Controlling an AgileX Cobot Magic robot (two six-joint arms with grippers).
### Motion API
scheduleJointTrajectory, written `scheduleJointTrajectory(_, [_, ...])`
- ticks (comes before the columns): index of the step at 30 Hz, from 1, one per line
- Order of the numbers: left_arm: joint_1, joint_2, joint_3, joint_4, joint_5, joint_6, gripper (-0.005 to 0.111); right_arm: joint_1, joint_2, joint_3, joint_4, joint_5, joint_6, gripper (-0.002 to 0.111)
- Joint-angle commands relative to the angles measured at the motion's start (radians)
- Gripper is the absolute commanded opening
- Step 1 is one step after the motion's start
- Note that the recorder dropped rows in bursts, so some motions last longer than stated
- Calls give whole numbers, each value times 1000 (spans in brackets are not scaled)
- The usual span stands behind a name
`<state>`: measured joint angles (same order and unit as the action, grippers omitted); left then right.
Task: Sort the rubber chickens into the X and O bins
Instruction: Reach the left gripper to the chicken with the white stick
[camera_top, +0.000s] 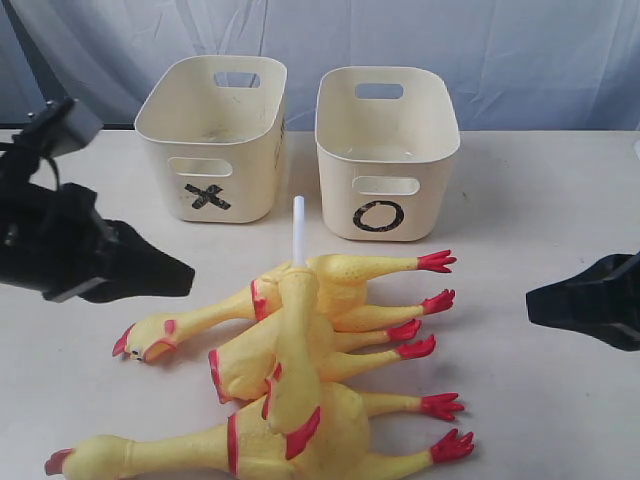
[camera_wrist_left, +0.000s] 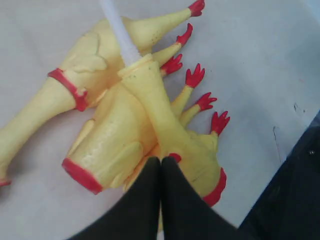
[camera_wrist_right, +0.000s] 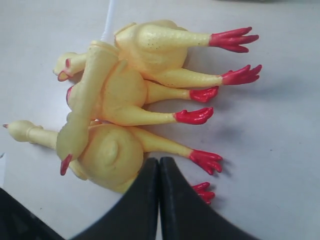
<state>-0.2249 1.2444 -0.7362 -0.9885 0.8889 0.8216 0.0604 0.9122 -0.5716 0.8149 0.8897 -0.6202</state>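
Next, my left gripper grabs the loose rubber chicken head by the open end (camera_top: 298, 298) (camera_wrist_left: 147, 89) of its neck, just below the spot its white tube sticks out from.
Several yellow rubber chickens (camera_top: 300, 350) with red feet and neck bands lie piled at the table's front centre. A loose chicken head with its neck lies across the top with a white tube (camera_top: 298, 228) sticking up from it. Behind them stand the cream X bin (camera_top: 250, 150) on the left and the O bin (camera_top: 430, 190) on the right, both showing nothing inside. My left gripper (camera_top: 185, 275) hovers left of the pile, shut and holding nothing; its wrist view has the tips (camera_wrist_left: 160, 159) above a chicken's body (camera_wrist_left: 197, 155). My right gripper (camera_top: 532, 297) waits to the right, shut and holding nothing, tips (camera_wrist_right: 159, 159) near a chicken's red feet (camera_wrist_right: 206, 161).
A pale cloth backdrop (camera_top: 480, 50) hangs behind the bins. The table (camera_top: 540, 200) is a plain light surface, with bare room on the right between the pile and my right gripper and beside the O bin.
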Motion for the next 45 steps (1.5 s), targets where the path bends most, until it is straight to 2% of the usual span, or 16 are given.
scheduleJointTrajectory(1, [-102,73,-35,-22,-87,-4,1,0,1,-7,4,-6,-13,0])
scheduleJointTrajectory(6, [-171,128,-37,-38,-205,-2,1,0,1,-7,7,-4,-13,0])
scheduleJointTrajectory(10, [-196,171,-37,-88,-292,-2,1,0,1,-7,9,-4,-15,0])
scheduleJointTrajectory(15, [-223,224,-37,-163,-305,0,1,0,1,-7,9,-4,-15,0])
scheduleJointTrajectory(22, [-249,269,-39,-170,-309,0,2,0,1,-7,9,-2,-15,0])
scheduleJointTrajectory(25, [-249,270,-48,-170,-309,0,10,0,1,-7,9,2,-15,0])
scheduleJointTrajectory(30, [-249,270,-69,-173,-307,0,38,0,1,-7,9,2,-15,0])
scheduleJointTrajectory(33, [-249,272,-69,-199,-307,0,49,0,1,-7,9,2,-15,0])
scheduleJointTrajectory(41, [-257,303,-73,-208,-304,24,67,0,1,-7,22,2,-15,0])
scheduleJointTrajectory(45, [-257,337,-84,-211,-284,26,69,0,1,-7,21,4,-15,0])
